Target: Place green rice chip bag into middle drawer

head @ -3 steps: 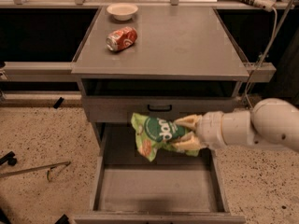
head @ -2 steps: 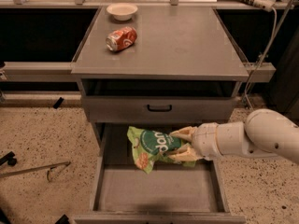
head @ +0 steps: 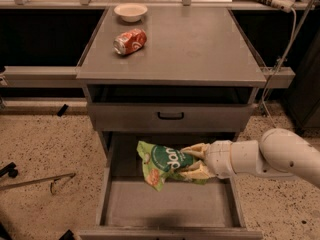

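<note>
The robot's gripper should release the green rice chip bag near the middle of the open drawer's grey bottom point(head: 156, 188).
The green rice chip bag point(head: 162, 163) is light green with a dark-green logo patch and hangs over the back half of the open middle drawer point(head: 170, 206). My gripper point(head: 192, 160) comes in from the right on a white arm and is shut on the bag's right end, one cream finger above it and one below. The bag lies sideways, its left end drooping toward the drawer floor. The drawer is pulled out, a grey tray with a bare floor.
A shut drawer front with a black handle point(head: 170, 116) sits above the open drawer. On the cabinet top lie a red-orange soda can point(head: 130, 41) on its side and a white bowl point(head: 131, 11). A cable point(head: 280, 59) hangs at the right. Metal tools point(head: 37, 181) lie on the speckled floor at the left.
My gripper has carried the bag lower and slightly left, deeper into the open drawer. The bag has tipped more sideways. Can and bowl have not moved.
</note>
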Robot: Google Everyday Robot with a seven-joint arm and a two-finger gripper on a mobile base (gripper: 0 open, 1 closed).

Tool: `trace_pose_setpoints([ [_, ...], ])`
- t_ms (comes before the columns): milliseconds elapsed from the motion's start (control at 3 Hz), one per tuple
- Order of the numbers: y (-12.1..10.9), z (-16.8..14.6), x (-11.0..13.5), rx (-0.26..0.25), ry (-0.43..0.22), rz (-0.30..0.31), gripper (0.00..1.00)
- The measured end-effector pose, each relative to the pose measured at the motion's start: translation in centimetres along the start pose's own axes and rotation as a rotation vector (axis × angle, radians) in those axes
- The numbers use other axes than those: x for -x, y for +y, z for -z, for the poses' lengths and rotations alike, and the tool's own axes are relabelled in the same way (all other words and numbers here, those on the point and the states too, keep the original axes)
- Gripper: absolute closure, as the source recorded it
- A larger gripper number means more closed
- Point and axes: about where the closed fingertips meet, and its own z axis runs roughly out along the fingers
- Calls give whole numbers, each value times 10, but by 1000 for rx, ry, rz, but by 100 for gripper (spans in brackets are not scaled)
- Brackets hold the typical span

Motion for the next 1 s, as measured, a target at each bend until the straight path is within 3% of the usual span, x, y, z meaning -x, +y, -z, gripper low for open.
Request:
trace_pose_setpoints([
  [333,15,-39,-62,25,-49,-67,100],
  [667,29,-85,-115,67,-42,-121,100],
  [1000,37,-130,-148,94,6,-159,100],
])
